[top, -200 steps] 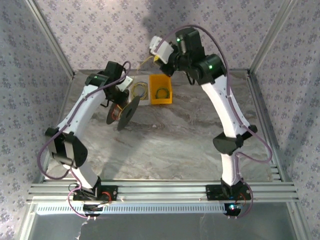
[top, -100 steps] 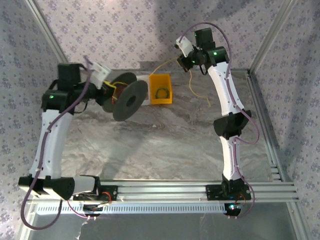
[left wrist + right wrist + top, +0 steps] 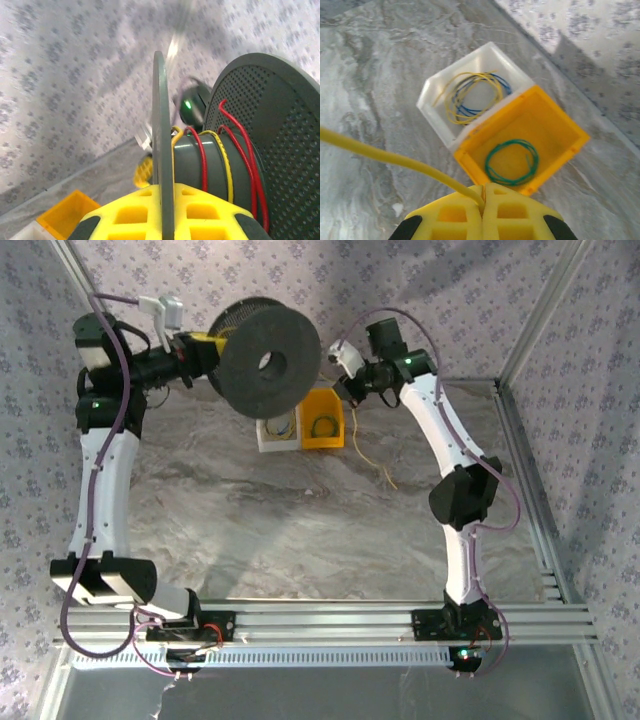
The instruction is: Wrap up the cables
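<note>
My right gripper is holding the yellow cable near the spool, with a long tail hanging down. Next, I lower the cable and take it close to its loose end (image 3: 392,483).
My left gripper (image 3: 203,348) holds the dark round spool (image 3: 270,362) high at the back left, its face turned toward the top camera. In the left wrist view the gripper (image 3: 164,195) is shut on the spool's thin flange (image 3: 159,120). Red wire and a yellow cable (image 3: 227,172) lie wound on the hub. My right gripper (image 3: 346,382) hangs just right of the spool, shut on a yellow cable (image 3: 390,157) that leaves the right gripper (image 3: 483,194) to the left. The loose end of this yellow cable (image 3: 358,435) dangles to the table.
Below the right gripper stands a white bin (image 3: 432,95) with yellow and blue coils, joined to a yellow bin (image 3: 560,125) holding a green coil (image 3: 512,162). Both bins (image 3: 322,420) sit at the back middle of the marble table. Patterned walls close off the back and sides.
The left arm has lifted the spool off the table and raised it, turning its face toward the camera. The right gripper has moved right and lower, close to the spool, carrying the yellow cable.
</note>
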